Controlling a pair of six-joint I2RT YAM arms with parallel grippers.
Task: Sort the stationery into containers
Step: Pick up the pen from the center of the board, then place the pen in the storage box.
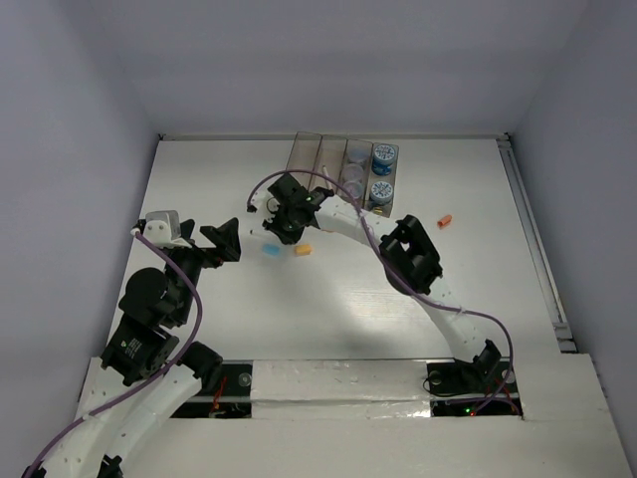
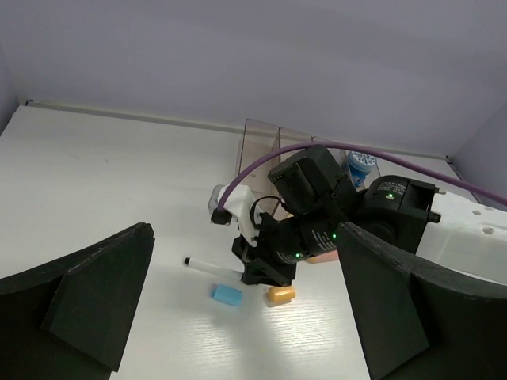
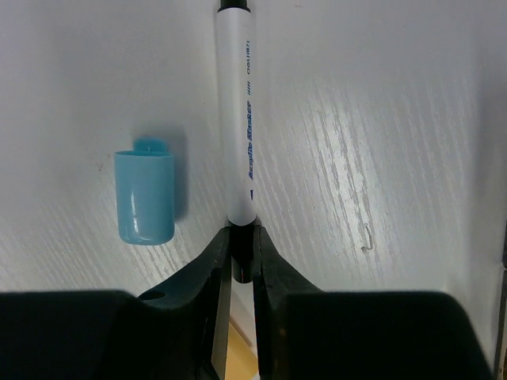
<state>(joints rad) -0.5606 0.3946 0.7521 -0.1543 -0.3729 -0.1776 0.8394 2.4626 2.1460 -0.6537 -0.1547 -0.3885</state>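
Next, my right gripper lets go of the white pen in the narrow container (image 1: 335, 172) beside the clear jars.
A white pen (image 3: 237, 119) with black ends lies flat on the table. My right gripper (image 3: 242, 252) is shut on its near black end. A stubby blue pen cap (image 3: 144, 196) lies just in front of the pen, and an orange one (image 2: 280, 294) sits beside the right gripper (image 2: 265, 271). The containers (image 1: 320, 152) stand in a row at the back, two of them holding blue-patterned jars (image 1: 384, 156) and clear jars (image 1: 353, 167). My left gripper (image 1: 225, 242) hovers open to the left of the pen, with nothing between its fingers (image 2: 95, 293).
Another small orange item (image 1: 445, 220) lies alone on the right of the table. The right arm (image 1: 413, 259) stretches diagonally across the middle. White walls enclose the table on three sides.
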